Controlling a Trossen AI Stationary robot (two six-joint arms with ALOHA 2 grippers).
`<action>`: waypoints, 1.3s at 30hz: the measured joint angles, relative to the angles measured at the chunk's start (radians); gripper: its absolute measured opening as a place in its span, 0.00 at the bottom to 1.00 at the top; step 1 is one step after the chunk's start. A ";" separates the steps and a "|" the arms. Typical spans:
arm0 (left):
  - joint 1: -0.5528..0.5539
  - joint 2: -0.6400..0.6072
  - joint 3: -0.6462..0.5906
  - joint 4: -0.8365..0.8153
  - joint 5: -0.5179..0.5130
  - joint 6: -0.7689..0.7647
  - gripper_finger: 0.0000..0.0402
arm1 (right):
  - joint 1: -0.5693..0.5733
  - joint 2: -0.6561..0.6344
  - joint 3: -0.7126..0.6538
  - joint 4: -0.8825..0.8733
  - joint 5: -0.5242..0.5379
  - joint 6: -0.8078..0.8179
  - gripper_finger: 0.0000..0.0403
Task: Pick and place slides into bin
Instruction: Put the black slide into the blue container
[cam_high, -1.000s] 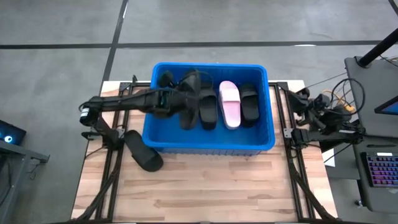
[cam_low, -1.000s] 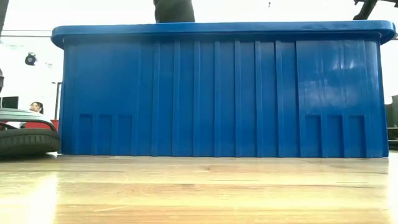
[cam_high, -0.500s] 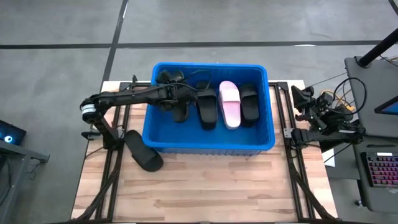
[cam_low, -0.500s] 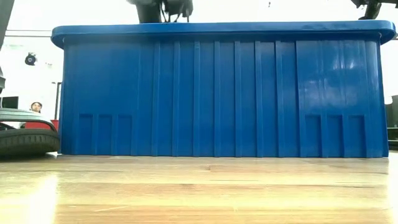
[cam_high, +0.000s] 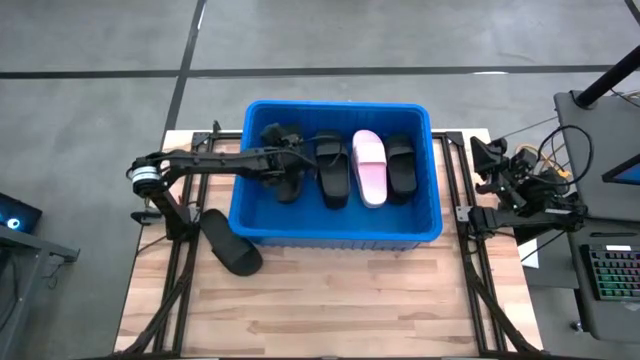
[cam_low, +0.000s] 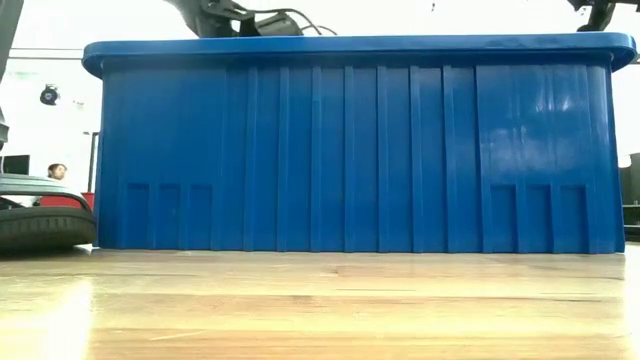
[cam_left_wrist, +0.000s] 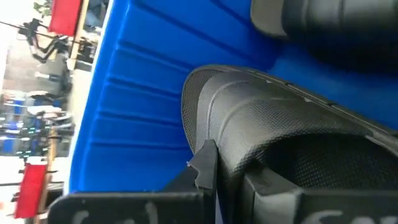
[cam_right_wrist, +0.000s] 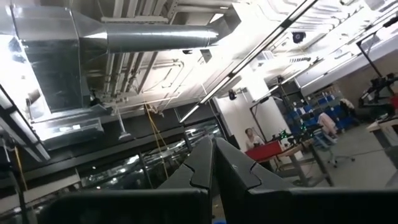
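Next, my left gripper lets go of the black slide on the bottom of the bin, in the space between the bin's side and the nearest black slide (cam_high: 295, 173).
The blue bin (cam_high: 430, 225) stands at the table's far middle. On its floor lie two black slides (cam_high: 333, 175) (cam_high: 402, 165) with a pale pink slide (cam_high: 368, 165) between them. My left gripper (cam_high: 281, 166) reaches in over the bin's left wall and is shut on another black slide (cam_high: 291, 182), low in the bin's left part. One more black slide (cam_high: 230, 243) lies sole down on the table, left of the bin's near left corner. My right gripper (cam_right_wrist: 212, 158) is shut on nothing; its arm is folded back at the table's right edge (cam_high: 492, 156). My left gripper pinches the black slide by the side of its strap (cam_left_wrist: 231, 163) between its two fingers. The fingers slant down into the bin from the table's left. The slide reaches away from the fingertips toward the bin's wall. I cannot tell whether it rests on the bin's floor.
The bin's tall ribbed near wall (cam_low: 350, 150) fills the low view. The wooden table top (cam_high: 330, 300) runs from the bin to the near edge. A desk with a keyboard (cam_high: 612, 270) stands to the right of the table.
My left gripper has sunk from above the bin's rim down into the bin's left part, rolling as it went. The black slide has gone down with it, still held, and now sits low in the bin beside the other black slide.
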 joint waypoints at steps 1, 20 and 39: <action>0.003 0.004 -0.005 0.020 0.009 0.000 0.00 | 0.000 0.000 0.000 -0.001 0.000 -0.010 0.02; 0.076 0.158 -0.037 0.198 0.119 0.053 0.00 | 0.000 0.000 0.071 -0.006 0.000 -0.063 0.02; 0.067 0.126 0.005 0.060 0.286 0.024 0.00 | 0.000 0.006 0.090 -0.013 -0.001 -0.094 0.02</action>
